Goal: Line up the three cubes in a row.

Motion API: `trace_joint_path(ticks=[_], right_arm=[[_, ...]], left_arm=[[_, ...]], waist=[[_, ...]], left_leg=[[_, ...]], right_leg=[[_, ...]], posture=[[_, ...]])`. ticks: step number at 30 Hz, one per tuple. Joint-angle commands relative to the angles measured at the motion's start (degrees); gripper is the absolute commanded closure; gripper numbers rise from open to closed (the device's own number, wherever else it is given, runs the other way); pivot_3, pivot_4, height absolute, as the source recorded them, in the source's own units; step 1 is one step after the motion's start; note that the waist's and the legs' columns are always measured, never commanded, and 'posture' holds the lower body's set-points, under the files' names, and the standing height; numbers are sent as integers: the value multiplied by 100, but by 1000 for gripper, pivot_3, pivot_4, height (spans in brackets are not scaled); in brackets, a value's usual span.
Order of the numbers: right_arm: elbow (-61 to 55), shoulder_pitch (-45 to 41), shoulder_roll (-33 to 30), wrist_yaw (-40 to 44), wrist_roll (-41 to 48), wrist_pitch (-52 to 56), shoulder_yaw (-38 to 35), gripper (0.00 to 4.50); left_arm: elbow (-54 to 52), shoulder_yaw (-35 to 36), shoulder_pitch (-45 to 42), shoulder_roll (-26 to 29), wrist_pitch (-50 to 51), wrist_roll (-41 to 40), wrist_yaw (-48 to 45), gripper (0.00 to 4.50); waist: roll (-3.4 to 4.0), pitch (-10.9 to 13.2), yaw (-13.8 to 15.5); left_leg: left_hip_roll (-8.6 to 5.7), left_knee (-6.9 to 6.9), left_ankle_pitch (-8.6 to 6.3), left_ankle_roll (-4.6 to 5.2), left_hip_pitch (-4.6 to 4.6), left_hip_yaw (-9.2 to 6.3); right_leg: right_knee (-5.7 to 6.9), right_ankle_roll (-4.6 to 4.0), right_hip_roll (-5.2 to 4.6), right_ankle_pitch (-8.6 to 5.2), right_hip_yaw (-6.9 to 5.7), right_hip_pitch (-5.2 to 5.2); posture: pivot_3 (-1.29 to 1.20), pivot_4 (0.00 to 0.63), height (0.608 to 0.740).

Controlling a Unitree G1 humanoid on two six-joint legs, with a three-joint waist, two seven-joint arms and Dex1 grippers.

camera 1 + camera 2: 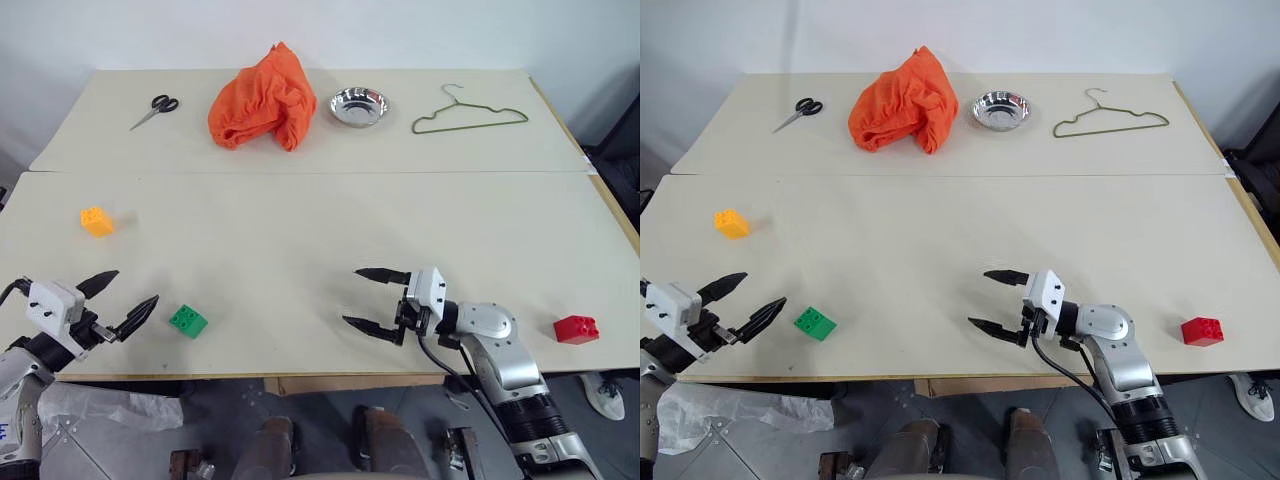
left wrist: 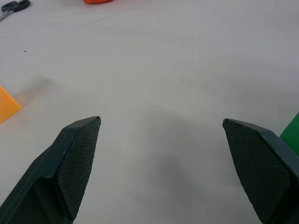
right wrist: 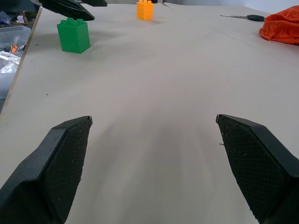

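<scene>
Next, I move my right gripper to the red cube's sides (image 1: 573,332) and close it there, because this cube lies far from the green cube.
Three studded cubes lie far apart on the near table. The orange-yellow cube (image 1: 96,221) sits at the left, the green cube (image 1: 188,321) near the front edge, the red cube (image 1: 576,329) at the front right. My left gripper (image 1: 118,304) hovers open at the front left corner, just left of the green cube, holding nothing. My right gripper (image 1: 366,299) is open and empty in the front middle, pointing left toward the green cube (image 3: 73,35) and the orange-yellow cube (image 3: 145,10), with the red cube behind it to the right.
On the far table lie scissors (image 1: 155,110), a crumpled orange cloth (image 1: 263,101), a steel bowl (image 1: 359,106) and a wire hanger (image 1: 468,113). A seam (image 1: 310,172) separates the two tables. Bare tabletop spans the middle between the cubes.
</scene>
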Motion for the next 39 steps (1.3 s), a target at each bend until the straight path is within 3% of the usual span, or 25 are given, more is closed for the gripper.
trace_joint_path(ticks=[1, 5, 8, 10, 13, 17, 22, 28, 31, 35, 39], right_arm=[[-258, -7, -42, -77, 178, -5, -163, 0], [-526, 43, -135, -263, 402, 106, -494, 0], [-1338, 316, -527, -825, 1098, 807, -1508, 0], [-1757, 594, -820, -1098, 1358, 1121, -2102, 0], [-2334, 1198, -1245, -1379, 1514, 1463, -2983, 0], [-2794, 2376, -1617, -1706, 1982, 2091, -4915, 0], [-2005, 3987, -1366, -1272, 1840, 1910, -6406, 0], [-1219, 4945, -1273, -939, 1954, 1908, -7043, 0], [-1715, 5294, -1372, -716, 2482, 2479, -7152, 0], [-2528, 5012, -2074, -1720, 3160, 3923, -7109, 0], [-2443, 4251, -3107, -3133, 3793, 6053, -6942, 0]], left_arm=[[-288, 277, -20, 37, 205, -239, 181, 52], [-974, 283, -76, -25, 570, -783, 68, 52], [-2304, -754, -501, 129, 1164, -930, -142, 52], [-2648, -1354, -880, 200, 1417, -877, -333, 52], [-2778, -1848, -1367, 191, 1728, -994, -550, 52], [-2652, -2744, -2100, 64, 2013, -913, -993, 52], [-2279, -3629, -2473, -209, 1670, -354, -1450, 52], [-1966, -3757, -2565, -411, 1567, -174, -1553, 52], [-1933, -3787, -2544, -470, 1563, -157, -1588, 52], [-1837, -3833, -2550, -612, 1552, -177, -1647, 52], [-1753, -3805, -2623, -840, 1495, -141, -1545, 52]], waist=[[0, 0, 0], [0, 0, 11], [9, 6, 167], [12, 6, 232], [13, 3, 187], [32, 7, 164], [32, 5, 167], [38, 2, 133], [48, -4, 134], [52, -6, 127], [48, -5, 174]], left_leg=[[0, 0, 0, 0, 0, 0], [0, 1, 0, 0, -2, -1], [-8, 8, -1, 5, -9, -15], [-18, 12, -1, 12, -8, -20], [-19, 4, -3, 13, -4, -16], [-9, -14, -3, 10, -9, -6], [-5, -10, -2, 14, 1, 13], [-6, -7, -1, 25, 10, 28], [1, -8, 0, 24, 18, 36], [7, -4, 1, 21, 22, 42], [7, 6, 2, 24, 16, 45]], right_leg=[[0, 0, 0, 0, 0, 0], [1, 0, -1, 0, 0, 0], [-5, 1, -11, 0, -5, 8], [-36, 9, -17, 7, -2, 20], [-40, 12, -12, 9, 2, 22], [-33, 9, 1, 7, -3, 13], [-37, 12, 13, 9, 6, 25], [-54, 16, 3, 11, 27, 26], [-51, 17, 3, 11, 37, 26], [-48, 18, 4, 12, 46, 26], [-49, 23, 0, 15, 50, 23]], posture=[[0, 150, 740], [0, 150, 740], [0, 150, 740], [0, 150, 740], [0, 150, 740], [0, 150, 740], [0, 150, 740], [0, 150, 740], [0, 150, 740], [0, 150, 740], [0, 150, 740]])
